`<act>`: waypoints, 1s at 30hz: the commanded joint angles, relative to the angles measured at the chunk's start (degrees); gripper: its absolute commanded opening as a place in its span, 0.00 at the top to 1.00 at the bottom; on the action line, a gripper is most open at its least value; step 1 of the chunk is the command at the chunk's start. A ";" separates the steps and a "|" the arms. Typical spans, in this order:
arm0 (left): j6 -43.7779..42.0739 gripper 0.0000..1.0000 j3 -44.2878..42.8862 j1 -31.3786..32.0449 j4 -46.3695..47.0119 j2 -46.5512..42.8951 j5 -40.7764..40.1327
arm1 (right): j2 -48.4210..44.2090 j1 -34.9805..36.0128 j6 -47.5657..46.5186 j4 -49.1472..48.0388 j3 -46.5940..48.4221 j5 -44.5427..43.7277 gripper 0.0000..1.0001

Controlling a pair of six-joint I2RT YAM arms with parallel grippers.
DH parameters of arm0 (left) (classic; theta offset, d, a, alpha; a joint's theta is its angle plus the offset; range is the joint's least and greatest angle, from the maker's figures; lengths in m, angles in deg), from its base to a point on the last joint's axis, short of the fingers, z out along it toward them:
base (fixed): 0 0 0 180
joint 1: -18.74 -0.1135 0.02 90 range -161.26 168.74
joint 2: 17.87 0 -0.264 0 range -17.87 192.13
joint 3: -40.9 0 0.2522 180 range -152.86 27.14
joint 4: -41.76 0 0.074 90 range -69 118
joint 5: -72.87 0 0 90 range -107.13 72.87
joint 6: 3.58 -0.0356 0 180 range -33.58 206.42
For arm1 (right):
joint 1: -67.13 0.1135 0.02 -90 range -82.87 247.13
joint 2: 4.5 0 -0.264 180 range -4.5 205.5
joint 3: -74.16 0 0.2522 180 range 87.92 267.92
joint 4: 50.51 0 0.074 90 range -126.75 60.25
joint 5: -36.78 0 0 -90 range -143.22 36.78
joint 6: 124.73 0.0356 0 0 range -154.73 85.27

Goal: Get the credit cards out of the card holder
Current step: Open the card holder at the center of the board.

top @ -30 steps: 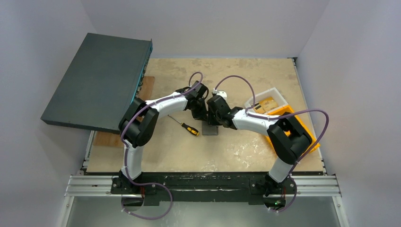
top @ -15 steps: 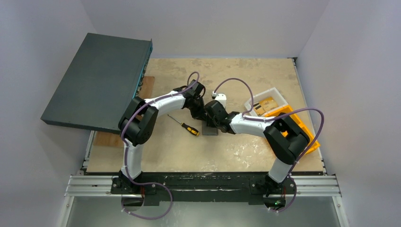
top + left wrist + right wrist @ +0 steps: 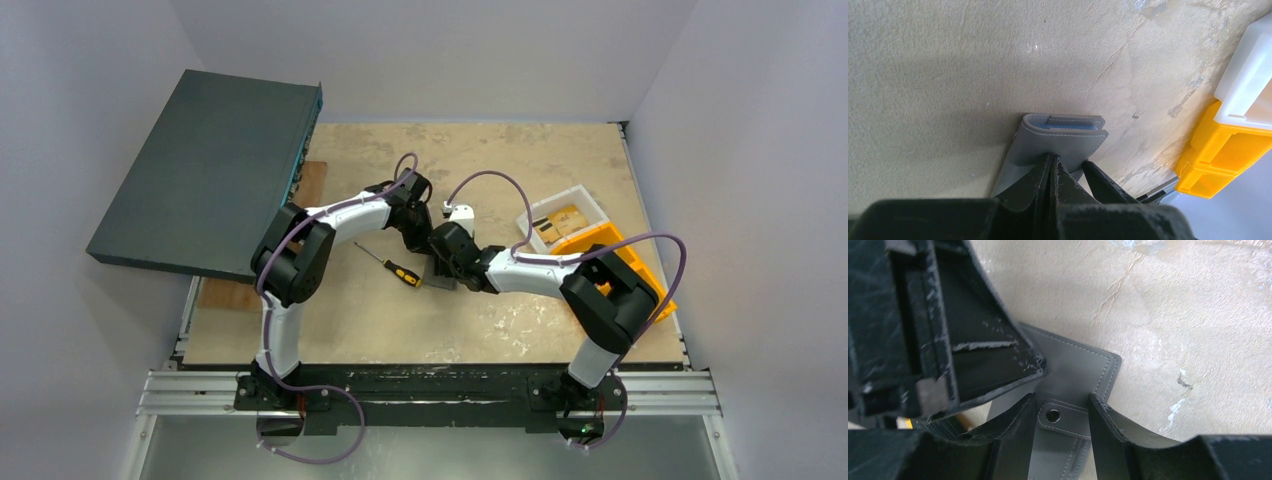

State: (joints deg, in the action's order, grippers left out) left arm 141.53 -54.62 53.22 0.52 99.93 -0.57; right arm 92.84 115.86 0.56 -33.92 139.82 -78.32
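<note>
The card holder is held shut by the snap on its closing tab, so the robot's right gripper will pinch the tab (image 3: 1072, 421) and pull it open while the left gripper presses on the holder.
The grey card holder (image 3: 1063, 140) lies folded on the table, a pale blue-grey lining showing at its far edge. My left gripper (image 3: 1052, 157) is shut, its tips pressed onto the holder's top face. My right gripper (image 3: 1063, 400) is open, and its fingers straddle the closing tab (image 3: 1064, 417) with its snap stud. In the top view both grippers meet over the card holder (image 3: 437, 278) and cover most of it; the left gripper (image 3: 428, 245) comes from the far side, the right gripper (image 3: 447, 262) from the right. The credit cards are hidden.
A screwdriver (image 3: 396, 268) with a yellow and black handle lies just left of the holder. Orange bins (image 3: 640, 270) and a clear bin (image 3: 560, 215) stand at the right. A large dark box (image 3: 205, 170) overhangs the table's far left corner.
My right gripper has shifted only slightly over the holder and its fingers have spread wider round the tab. The left gripper has stayed shut on the holder, shifting only slightly.
</note>
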 commanded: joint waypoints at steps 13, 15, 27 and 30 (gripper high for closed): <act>0.18 1.00 1.96 0.25 -2.26 4.20 -2.22 | 1.71 3.42 -0.72 6.26 3.32 -1.53 0.66; 0.11 1.00 1.74 0.32 -2.64 4.28 -2.41 | 2.25 3.86 -0.92 6.68 3.51 -1.44 0.67; -0.62 1.00 0.46 0.22 -4.92 5.37 -3.82 | 3.67 4.44 1.99 8.85 1.88 0.42 1.00; -1.09 1.00 -0.01 0.23 -6.05 5.61 -4.73 | 2.09 4.08 3.61 9.28 1.15 0.97 1.00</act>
State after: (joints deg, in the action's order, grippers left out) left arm 141.81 -55.49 52.98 -0.51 100.74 0.41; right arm 94.74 119.18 0.32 -30.16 142.91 -82.78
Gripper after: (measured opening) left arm 0.003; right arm 0.024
